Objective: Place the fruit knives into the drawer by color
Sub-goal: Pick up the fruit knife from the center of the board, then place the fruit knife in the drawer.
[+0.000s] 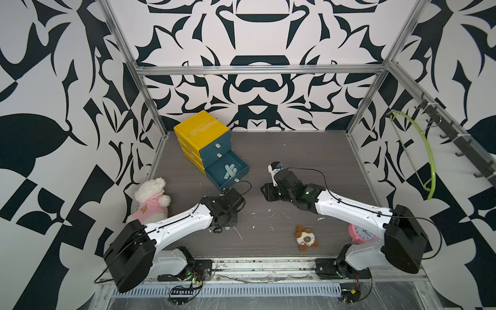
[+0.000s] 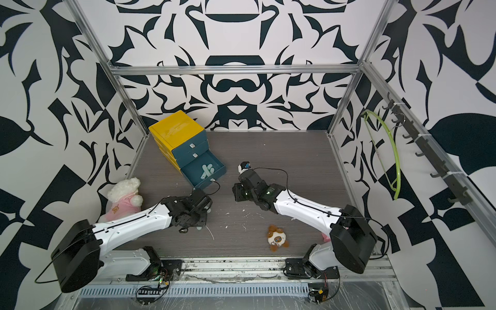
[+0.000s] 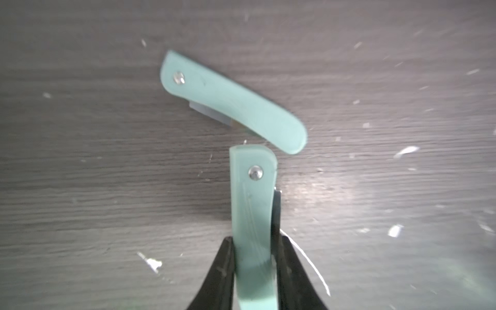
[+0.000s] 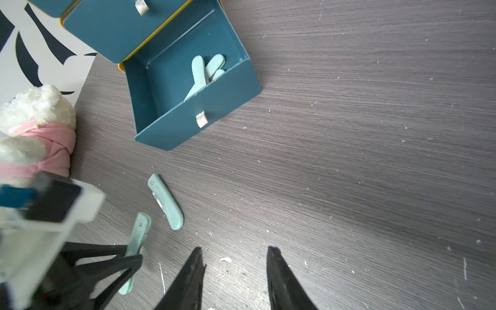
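Note:
I will use my left gripper to set the mint-teal fruit knife, now held just above the table, down and let go of it between the knives inside the open drawer (image 1: 236, 172) and the drawer's front side.
My left gripper (image 3: 255, 241) is shut on a mint-teal fruit knife (image 3: 252, 204), clamped across its handle and held just above the table. In the right wrist view the same held knife (image 4: 138, 233) stands on edge in the left gripper (image 4: 132, 255). A second mint-teal knife (image 3: 233, 102) lies flat on the table just past the held one's tip, also visible as the loose knife (image 4: 166, 205). The bottom drawer (image 1: 243, 167) of the yellow cabinet (image 1: 201, 128) is pulled open, with several mint-teal knives (image 1: 230, 170) inside. My right gripper (image 4: 233, 251) hovers open and empty over bare table.
A white plush bear in pink (image 1: 151, 200) sits at the left edge, near my left arm. A small brown-and-white plush (image 1: 306, 237) and a pink alarm clock (image 1: 359, 234) lie at the front right. A green hanger (image 1: 426, 150) hangs on the right wall.

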Available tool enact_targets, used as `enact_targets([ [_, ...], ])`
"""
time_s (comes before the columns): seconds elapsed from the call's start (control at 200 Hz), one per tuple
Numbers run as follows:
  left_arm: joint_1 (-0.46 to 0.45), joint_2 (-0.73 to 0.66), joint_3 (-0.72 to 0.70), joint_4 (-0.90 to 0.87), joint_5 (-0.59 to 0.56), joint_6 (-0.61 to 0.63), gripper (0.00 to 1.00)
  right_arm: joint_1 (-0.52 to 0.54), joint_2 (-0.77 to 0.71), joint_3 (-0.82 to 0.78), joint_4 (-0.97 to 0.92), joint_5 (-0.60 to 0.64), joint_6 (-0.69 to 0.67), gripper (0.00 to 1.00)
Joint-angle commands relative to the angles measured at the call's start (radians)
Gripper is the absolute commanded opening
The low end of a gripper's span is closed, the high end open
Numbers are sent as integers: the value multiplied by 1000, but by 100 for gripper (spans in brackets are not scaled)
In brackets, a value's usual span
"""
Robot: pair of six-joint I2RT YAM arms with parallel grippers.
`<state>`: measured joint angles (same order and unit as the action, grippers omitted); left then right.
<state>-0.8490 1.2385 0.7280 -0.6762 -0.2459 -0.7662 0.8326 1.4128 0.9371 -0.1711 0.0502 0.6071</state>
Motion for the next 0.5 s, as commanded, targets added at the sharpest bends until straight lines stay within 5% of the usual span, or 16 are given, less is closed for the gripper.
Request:
enact_targets([
  [0.0,13,-59,90,-66,-53,32,15,-2,-16,-4,31,17,12,41],
  [0.27,136,28,334,-17,-179,185,15,-2,-9,-10,38,10,19,41],
  [0.495,205,295,545,34,-285,300,14,-1,-18,-22,38,5,19,41],
])
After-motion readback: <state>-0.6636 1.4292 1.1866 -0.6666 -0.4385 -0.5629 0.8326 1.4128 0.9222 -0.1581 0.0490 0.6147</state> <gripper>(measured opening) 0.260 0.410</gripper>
